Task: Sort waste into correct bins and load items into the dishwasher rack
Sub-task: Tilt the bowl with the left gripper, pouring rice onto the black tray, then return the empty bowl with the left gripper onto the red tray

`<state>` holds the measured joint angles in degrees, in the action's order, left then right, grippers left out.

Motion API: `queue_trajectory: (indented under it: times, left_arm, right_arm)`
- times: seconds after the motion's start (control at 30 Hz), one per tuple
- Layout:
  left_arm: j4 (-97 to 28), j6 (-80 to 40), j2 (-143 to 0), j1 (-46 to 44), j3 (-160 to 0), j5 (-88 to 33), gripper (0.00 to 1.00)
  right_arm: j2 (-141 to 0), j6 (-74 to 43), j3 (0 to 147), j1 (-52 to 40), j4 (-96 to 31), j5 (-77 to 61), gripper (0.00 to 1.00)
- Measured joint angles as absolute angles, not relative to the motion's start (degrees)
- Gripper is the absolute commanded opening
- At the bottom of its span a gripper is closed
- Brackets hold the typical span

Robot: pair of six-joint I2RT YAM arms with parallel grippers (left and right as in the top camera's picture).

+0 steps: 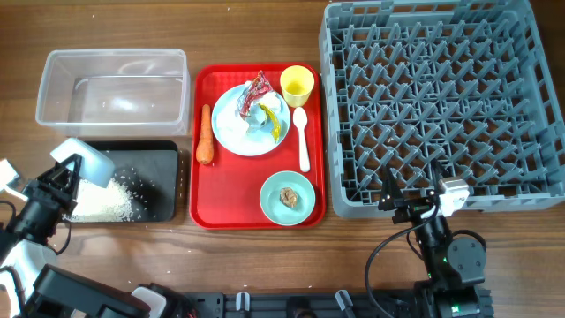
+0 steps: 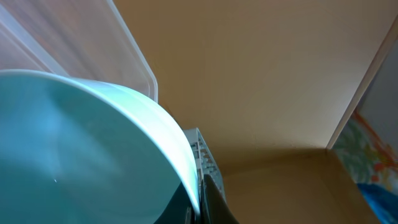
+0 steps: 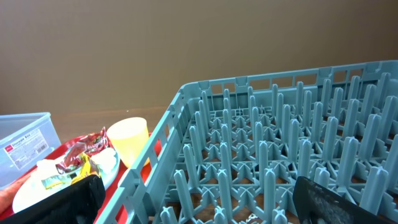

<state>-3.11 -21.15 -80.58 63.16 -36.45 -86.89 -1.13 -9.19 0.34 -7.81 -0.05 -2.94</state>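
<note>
Next, I let go of the light blue bowl with my left gripper on the bare red tray (image 1: 229, 189) next to the green bowl.
My left gripper (image 1: 64, 183) is shut on the rim of the light blue bowl (image 1: 84, 161), which is tilted over the black tray (image 1: 163, 155). White rice (image 1: 110, 201) lies in that tray. The bowl (image 2: 81, 155) fills the left wrist view, pinched between the fingers (image 2: 200, 202). My right gripper (image 1: 415, 208) is open and empty at the front edge of the grey rack (image 1: 441, 97); its fingers (image 3: 199, 205) face the pegs (image 3: 280, 143). The pale blue plate (image 1: 231, 132) holds a red-silver wrapper (image 1: 259, 91) and a yellow wrapper (image 1: 274, 119).
The red tray (image 1: 207, 208) also holds a carrot (image 1: 205, 134), yellow cup (image 1: 297, 85), white spoon (image 1: 302, 140) and a green bowl (image 1: 287, 197) with a brown lump. The clear tub (image 1: 110, 88) stands behind the black tray.
</note>
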Motion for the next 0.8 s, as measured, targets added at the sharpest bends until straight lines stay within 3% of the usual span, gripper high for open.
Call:
queue_trajectory:
  times: [0.2, 0.4, 0.6, 0.8]
  left_arm:
    - [5.96, -26.39, -80.60, 58.74, -36.47, -86.11, 0.04]
    - [16.45, -36.42, -80.62, 44.86, -37.95, -82.24, 0.04]
    - [17.08, -40.25, -80.62, 29.23, -39.97, -73.12, 0.04]
    - [15.49, -40.62, -80.62, 19.81, -40.07, -64.20, 0.04]
  right_arm:
    - [-1.13, -9.19, 0.34, -7.81, -0.05, -2.94, 1.00]
    - [-1.13, -9.19, 0.34, -7.81, -0.05, -2.94, 1.00]
    - [-1.13, -9.19, 0.34, -7.81, -0.05, -2.92, 1.00]
    - [-1.13, -9.17, 0.34, -7.81, -0.05, -2.94, 0.99]
